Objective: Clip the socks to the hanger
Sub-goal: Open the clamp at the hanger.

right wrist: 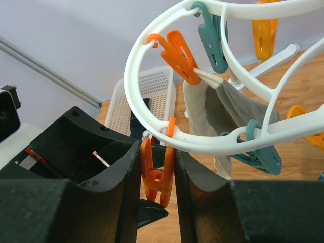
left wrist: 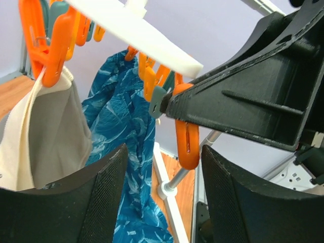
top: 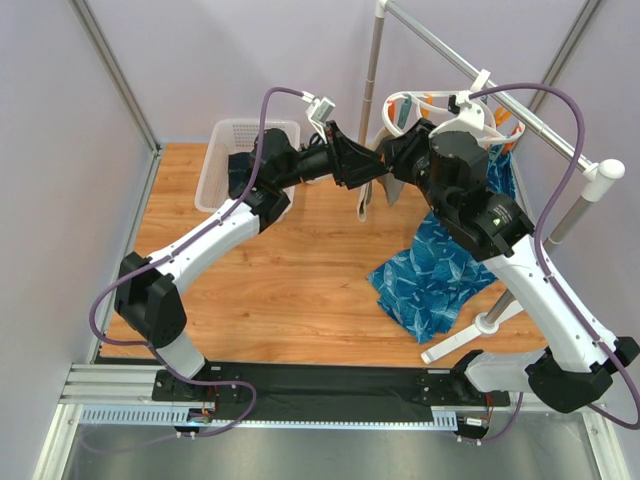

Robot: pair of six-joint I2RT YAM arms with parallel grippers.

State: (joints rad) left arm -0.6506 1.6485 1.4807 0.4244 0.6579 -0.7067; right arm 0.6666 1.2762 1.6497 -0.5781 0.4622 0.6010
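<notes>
My left gripper has the orange peg's lower end hanging loose between its fingers, so it should steady the peg while my right gripper opens again and pinches the handles (right wrist: 147,156).
The white round hanger (top: 398,101) hangs from the grey rail, with orange and teal pegs. In the right wrist view its ring (right wrist: 132,86) is just above my right gripper (right wrist: 157,178), which is shut on a dangling orange peg (right wrist: 154,174). My left gripper (left wrist: 164,202) is open, with that same peg (left wrist: 187,144) between its fingers. The two grippers meet under the hanger (top: 385,160). Dark fabric, perhaps the socks (top: 238,172), lies in the basket, partly hidden by my left arm. A pale cloth (right wrist: 202,109) is clipped to the hanger.
A white mesh basket (top: 228,140) stands at the back left. The grey rail stand (top: 470,70) crosses the back right, its base (top: 470,335) on the floor. A bright-blue patterned cloth (top: 440,260) hangs from it, close to the right arm.
</notes>
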